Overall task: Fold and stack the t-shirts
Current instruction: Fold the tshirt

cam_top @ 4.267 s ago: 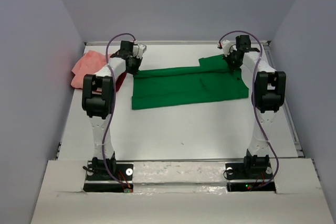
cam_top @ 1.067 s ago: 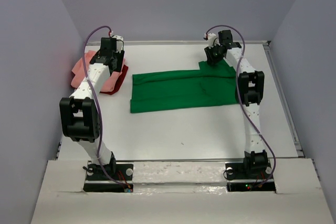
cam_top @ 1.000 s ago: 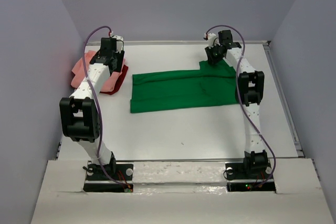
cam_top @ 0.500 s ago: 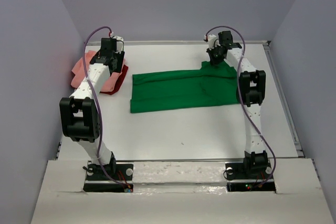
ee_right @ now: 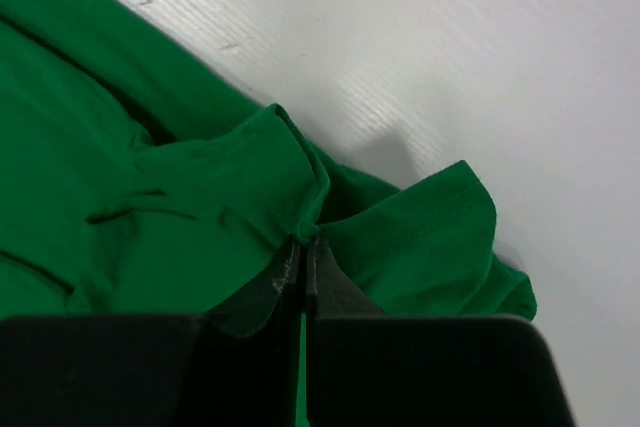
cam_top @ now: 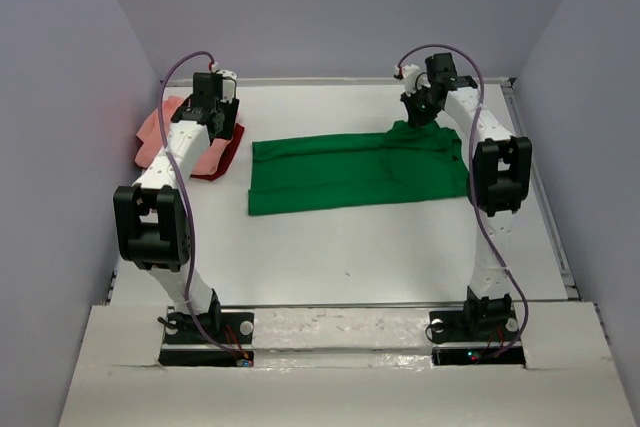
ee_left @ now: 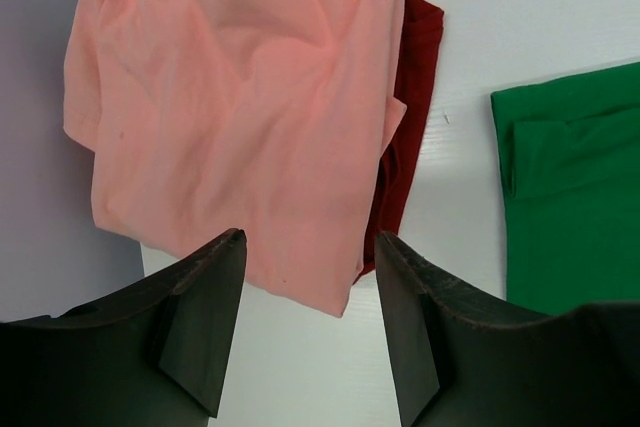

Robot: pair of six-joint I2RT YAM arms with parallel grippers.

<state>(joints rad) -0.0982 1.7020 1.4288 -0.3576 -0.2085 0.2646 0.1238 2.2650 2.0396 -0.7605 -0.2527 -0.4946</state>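
The robot's right gripper should release the sleeve of the green t-shirt on the shirt's own body, well in from its far edge (cam_top: 408, 156).
A bright green t-shirt (cam_top: 350, 169) lies folded into a long band across the middle of the table. My right gripper (ee_right: 304, 242) is shut on the green t-shirt's (ee_right: 180, 207) far right sleeve, pinching a fold that puckers at the fingertips; the top view shows this gripper (cam_top: 418, 115) at the shirt's far right corner. A salmon-pink t-shirt (ee_left: 230, 107) lies on dark red cloth (ee_left: 405, 137) at the far left. My left gripper (ee_left: 308, 257) hangs open above the pink shirt's near corner, holding nothing. In the top view the left gripper (cam_top: 210, 107) stands over the pink t-shirt (cam_top: 160, 132).
The table's back edge (cam_top: 330, 80) runs close behind both grippers. The left wall (cam_top: 60, 147) stands right beside the pink and red pile. The green shirt's left end (ee_left: 570, 197) lies a short way right of the pile.
My right gripper has shut on the green shirt's far right sleeve and pulled it rightward, so the sleeve corner now lies further right. The left arm has risen and moved left, and its gripper has opened.
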